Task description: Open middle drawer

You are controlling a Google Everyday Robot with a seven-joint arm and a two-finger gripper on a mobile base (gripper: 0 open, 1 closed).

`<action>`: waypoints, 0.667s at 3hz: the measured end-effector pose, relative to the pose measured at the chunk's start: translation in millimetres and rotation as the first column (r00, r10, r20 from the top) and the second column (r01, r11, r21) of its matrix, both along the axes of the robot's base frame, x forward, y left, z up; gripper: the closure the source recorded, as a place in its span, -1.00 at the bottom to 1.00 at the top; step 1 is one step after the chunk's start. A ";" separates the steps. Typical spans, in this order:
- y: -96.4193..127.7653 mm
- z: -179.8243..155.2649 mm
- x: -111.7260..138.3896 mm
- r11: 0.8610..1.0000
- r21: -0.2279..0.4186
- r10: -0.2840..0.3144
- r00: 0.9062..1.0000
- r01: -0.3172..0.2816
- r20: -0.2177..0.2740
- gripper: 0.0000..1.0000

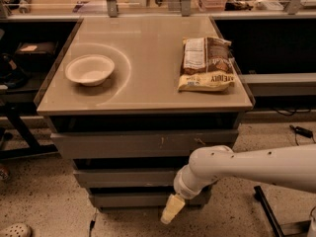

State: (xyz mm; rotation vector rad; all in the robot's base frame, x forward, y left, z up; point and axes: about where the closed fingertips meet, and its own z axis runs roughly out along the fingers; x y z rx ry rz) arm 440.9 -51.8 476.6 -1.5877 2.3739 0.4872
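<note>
I should next close my gripper on the middle drawer's top edge (172, 171), up on the snack bag's side.
The cabinet has three stacked grey drawer fronts. The middle drawer (126, 177) is a plain grey front between the scratched top front (143, 144) and the lowest front (133, 199). It looks closed, and its right end is hidden behind my white arm (232, 166). My gripper (170, 211) is cream-coloured and points down and left. It hangs in front of the lowest front, just below the right part of the middle drawer.
On the cabinet top (148, 83) sit a white bowl (90, 69) at the left and a snack bag (206, 64) at the right. A dark table leg (19, 127) stands left of the cabinet. Cables (300, 130) and a metal stand leg (269, 214) lie on the speckled floor at the right.
</note>
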 end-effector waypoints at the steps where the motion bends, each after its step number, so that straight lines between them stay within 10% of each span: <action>1: -12.0 -9.0 23.1 0.999 -0.018 -0.032 0.999 0.033 0.041 -1.00; 2: -25.8 -13.4 42.8 0.997 -0.034 -0.060 0.995 0.063 0.077 -1.00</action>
